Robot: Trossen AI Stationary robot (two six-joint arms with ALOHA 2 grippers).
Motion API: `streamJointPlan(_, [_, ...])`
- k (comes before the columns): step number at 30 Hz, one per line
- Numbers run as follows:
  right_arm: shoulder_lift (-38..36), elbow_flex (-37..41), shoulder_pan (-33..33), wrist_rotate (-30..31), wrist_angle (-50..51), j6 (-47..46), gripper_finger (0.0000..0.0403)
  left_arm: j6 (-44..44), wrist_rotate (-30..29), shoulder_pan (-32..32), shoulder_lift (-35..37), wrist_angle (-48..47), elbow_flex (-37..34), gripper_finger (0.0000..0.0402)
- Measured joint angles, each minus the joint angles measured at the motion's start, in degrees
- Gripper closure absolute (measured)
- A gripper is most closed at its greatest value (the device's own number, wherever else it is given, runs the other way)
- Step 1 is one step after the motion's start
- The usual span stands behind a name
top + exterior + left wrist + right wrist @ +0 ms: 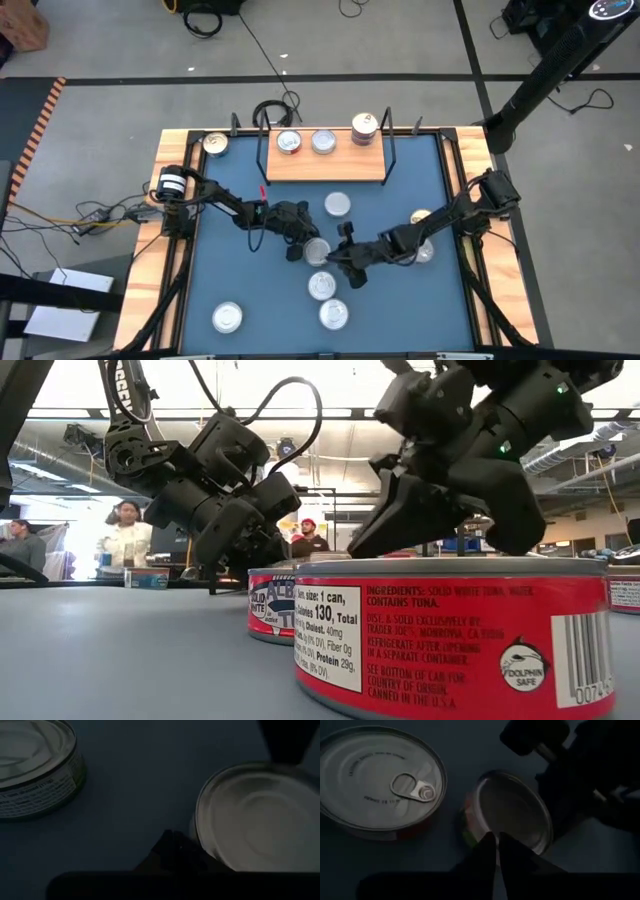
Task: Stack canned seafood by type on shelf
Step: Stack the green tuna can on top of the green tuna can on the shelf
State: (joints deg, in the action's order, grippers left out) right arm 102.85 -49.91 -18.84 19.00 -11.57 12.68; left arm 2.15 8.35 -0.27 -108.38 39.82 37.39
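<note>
The can leans at an angle between the robot's two grippers, so the robot should lay it flat, back both grippers away, then take the can's lid end (pixel 317 251) with the right gripper.
A silver-lidded can (pixel 316 250) stands on the blue table between my two grippers. My left gripper (pixel 298 248) is shut at its left side; the same can shows at the right of the left wrist view (pixel 255 815). My right gripper (pixel 343 262) is shut at its right side, with its tips at the can (pixel 512 812). A pull-tab can (pixel 380 780) stands close by. The shelf (pixel 325 165) lies at the far edge and holds two single cans (pixel 288 142) (pixel 323 141) and a stack of cans (pixel 365 130). More cans rest flat on the table, one of them the red-labelled can (pixel 450 640) nearest the low camera. My left gripper has its shut fingertips (pixel 175 852) at the can's side wall (pixel 196 832), slanting down from the table's left. My right gripper has its shut fingertips (pixel 495 845) on the can's lid rim (pixel 480 827), slanting down from the table's right. The can stands tilted on the table.
Loose cans stand around the grippers: one toward the shelf (pixel 338 205), two toward the near edge (pixel 321 285) (pixel 333 314), one near-left (pixel 228 318), two by the right arm (pixel 421 218) (pixel 425 250), one in the far-left corner (pixel 215 143). People stand in the room behind.
</note>
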Motion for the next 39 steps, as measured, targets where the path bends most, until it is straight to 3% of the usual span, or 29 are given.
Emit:
streamJointPlan(19, [-0.81,0.02,2.23,-2.26,2.49,-12.07,0.0374,-0.19,5.42,0.24,3.08,1.06,-0.58,0.0401])
streamJointPlan(23, [-0.81,0.02,3.17,-1.55,3.92,-14.19,0.0355,1.4,6.39,0.24,3.08,2.92,-2.73,0.0401])
streamJointPlan(28, [-0.81,0.02,4.23,-1.69,5.72,-15.62,0.0316,4.62,6.41,0.24,3.09,13.56,-7.09,0.0401])
streamJointPlan(34, [-0.81,0.02,5.62,-9.68,5.7,-21.34,0.0273,6.02,6.83,0.06,3.1,20.49,-11.58,0.0401])
streamJointPlan(39, [-0.81,0.02,6.85,-13.1,5.77,-24.73,0.0247,6.03,5.42,-0.54,3.1,21.0,-13.0,0.0401])
